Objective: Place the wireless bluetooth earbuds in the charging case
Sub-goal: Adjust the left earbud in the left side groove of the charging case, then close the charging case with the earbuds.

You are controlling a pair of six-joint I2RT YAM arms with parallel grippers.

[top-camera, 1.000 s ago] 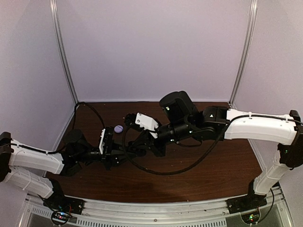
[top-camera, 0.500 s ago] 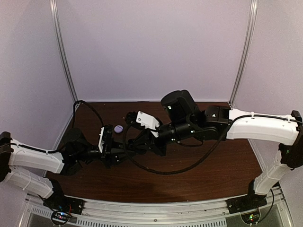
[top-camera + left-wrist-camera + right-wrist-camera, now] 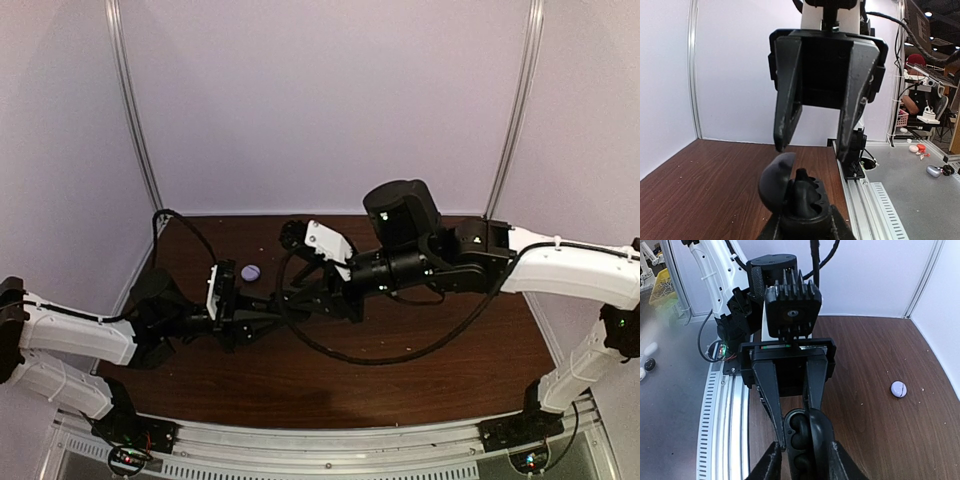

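Note:
My left gripper is holding the black charging case, now open at mid table. It will let go of the case on the brown table [image 3: 270, 287] just in front of the lilac object.
The black charging case [image 3: 807, 216] has its lid [image 3: 775, 182] open and sits between the fingers of my left gripper [image 3: 805, 229], which is shut on it. One rounded black earbud [image 3: 801, 189] rests in the case's wells and also shows in the right wrist view [image 3: 802, 432]. My right gripper [image 3: 811, 151] is open and empty, its fingertips just above and either side of the case. In the top view the two grippers meet at mid table, left [image 3: 258, 323] and right [image 3: 290, 306]. White, red, silver and black objects lie off the table.
A small round lilac object [image 3: 250, 271] lies on the brown table [image 3: 420, 370] behind the left gripper, and shows in the right wrist view [image 3: 898, 389]. A black cable [image 3: 380, 355] loops over the table below the right arm. White walls enclose the table.
The right arm has swung right and back, and its wrist has lifted a little. The left gripper and the case have stayed nearly still.

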